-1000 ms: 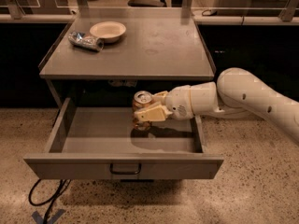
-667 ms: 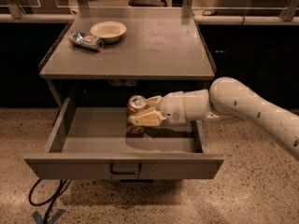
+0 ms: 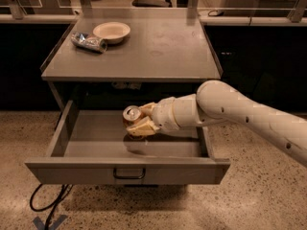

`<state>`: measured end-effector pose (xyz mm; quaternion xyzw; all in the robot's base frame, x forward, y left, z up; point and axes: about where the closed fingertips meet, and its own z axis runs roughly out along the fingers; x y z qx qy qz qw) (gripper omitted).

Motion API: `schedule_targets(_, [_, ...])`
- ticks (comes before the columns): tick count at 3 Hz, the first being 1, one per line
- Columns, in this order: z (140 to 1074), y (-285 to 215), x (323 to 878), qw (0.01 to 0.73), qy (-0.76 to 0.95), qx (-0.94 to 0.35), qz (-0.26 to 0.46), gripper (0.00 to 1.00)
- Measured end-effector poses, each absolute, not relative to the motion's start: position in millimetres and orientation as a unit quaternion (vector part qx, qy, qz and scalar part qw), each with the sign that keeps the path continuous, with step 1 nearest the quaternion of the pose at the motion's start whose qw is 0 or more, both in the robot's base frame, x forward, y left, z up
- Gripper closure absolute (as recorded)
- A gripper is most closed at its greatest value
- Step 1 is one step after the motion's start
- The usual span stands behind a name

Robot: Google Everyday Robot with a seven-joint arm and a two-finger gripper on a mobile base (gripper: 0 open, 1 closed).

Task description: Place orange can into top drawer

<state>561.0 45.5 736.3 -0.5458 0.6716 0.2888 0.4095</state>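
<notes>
Next, I release the orange can from my gripper on the open drawer's grey bottom [image 3: 123, 142], a little behind the dark handle. The can is now held just above that drawer floor.
The orange can [image 3: 131, 114] shows its silver top and a bit of orange side. It is held in my gripper [image 3: 140, 120], whose pale fingers are shut around it. The gripper reaches in from the right on a white arm [image 3: 230, 110] and holds the can just above the floor of the open top drawer [image 3: 96, 145], near its middle. The drawer is pulled out, a grey metal tray with a flat front panel and a dark handle [image 3: 128, 174]. The can's lower part is hidden by the fingers.
A grey table top [image 3: 158, 47] sits above the drawer. On its back left lie a crushed silver-blue can [image 3: 89, 41] and a pale bowl [image 3: 111, 31]. A black cable [image 3: 48, 202] lies on the speckled floor at the front left.
My gripper has moved left and lower into the drawer with the can held in it. The drawer and the things on the table have not moved.
</notes>
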Motion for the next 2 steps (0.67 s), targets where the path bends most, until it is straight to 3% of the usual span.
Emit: schedule_targets(2, [724.7, 51.7, 570.8, 0.370, 0.663, -0.631, 0.163, 1.00])
